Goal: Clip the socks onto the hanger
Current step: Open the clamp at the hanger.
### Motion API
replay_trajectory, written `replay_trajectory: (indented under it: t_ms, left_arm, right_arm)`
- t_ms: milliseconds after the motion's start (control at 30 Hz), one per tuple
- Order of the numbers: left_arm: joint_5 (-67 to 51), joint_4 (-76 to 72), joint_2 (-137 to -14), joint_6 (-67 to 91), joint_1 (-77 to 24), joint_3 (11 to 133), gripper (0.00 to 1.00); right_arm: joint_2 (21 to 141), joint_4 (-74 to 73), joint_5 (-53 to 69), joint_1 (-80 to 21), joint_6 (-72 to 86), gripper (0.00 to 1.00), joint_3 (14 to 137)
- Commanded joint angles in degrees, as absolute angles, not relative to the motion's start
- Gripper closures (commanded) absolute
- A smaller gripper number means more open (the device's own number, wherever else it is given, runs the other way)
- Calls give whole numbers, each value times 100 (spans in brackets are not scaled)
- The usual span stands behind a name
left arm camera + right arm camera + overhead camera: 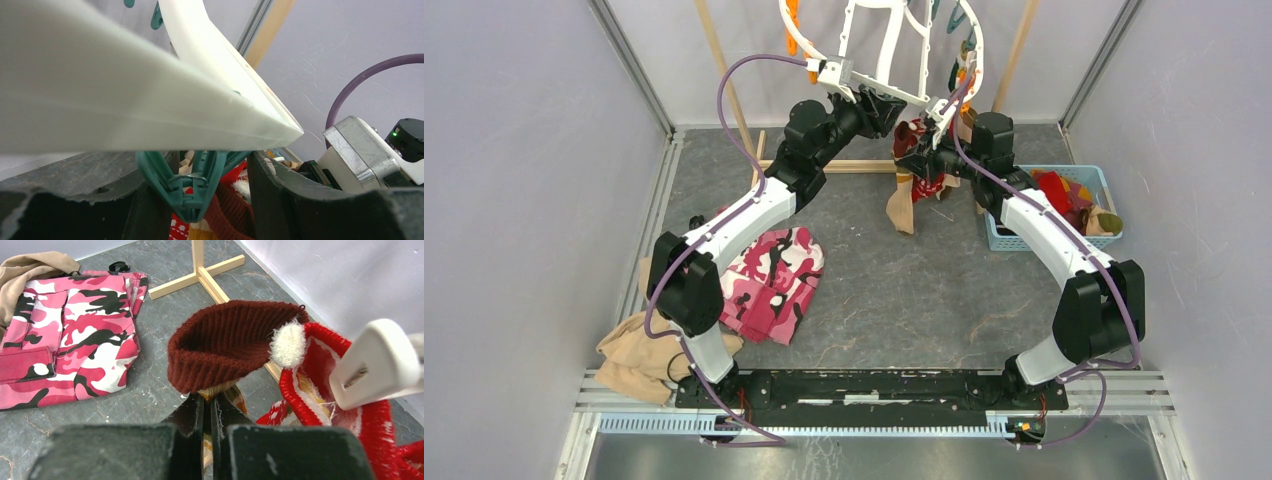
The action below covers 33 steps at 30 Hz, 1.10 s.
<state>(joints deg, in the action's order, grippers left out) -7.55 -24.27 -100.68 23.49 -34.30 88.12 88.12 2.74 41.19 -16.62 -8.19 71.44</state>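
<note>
My left gripper has both teal clips crowded together inside its fingers, so it should back off and close on just the clip nearer the socks (236,158).
The white hanger (886,45) hangs at the back, and its frame (125,100) fills the top of the left wrist view. Two teal clips (192,192) dangle under it, crowded together, the front one's tip shut. My left gripper (195,165) is open, with both teal clips between its fingers; I cannot tell whether the fingers touch them. My right gripper (207,400) is shut on a maroon ribbed sock (225,345), pinched at its yellow-striped part, and a red sock (320,385) with a white pompom hangs from a white clip beside it. These socks (914,190) hang just below the hanger.
A blue basket (1009,238) with more socks (1069,200) stands at the right. A pink camouflage cloth (774,280) lies mid-floor, a tan cloth (634,355) at the near left. The wooden rack's foot (200,275) crosses the floor behind the grippers.
</note>
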Motion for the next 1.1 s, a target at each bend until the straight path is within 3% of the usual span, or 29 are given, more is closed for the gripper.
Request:
replay_trajectory:
  t_ms: [0,233,433,1067]
  left_arm:
    - [-675,-2804,-10106,2124,-3423,9032,45]
    - [-724,-2856,-10119,2110,-3423,9070,52]
    - [-881,-2848,-10091,2037,-3428,9007,37]
    - [-454,-3526,-10084,1044,-3697,8616,40]
  right_arm:
    - [8835,501,4228,-1637,-738,100,7429]
    - [8861,492,4237,-1634,-731,100,7464]
    - [8841,483,4245,-1631,-738,100,7462]
    - [8828,483,4294,-1634,-747,100,7433]
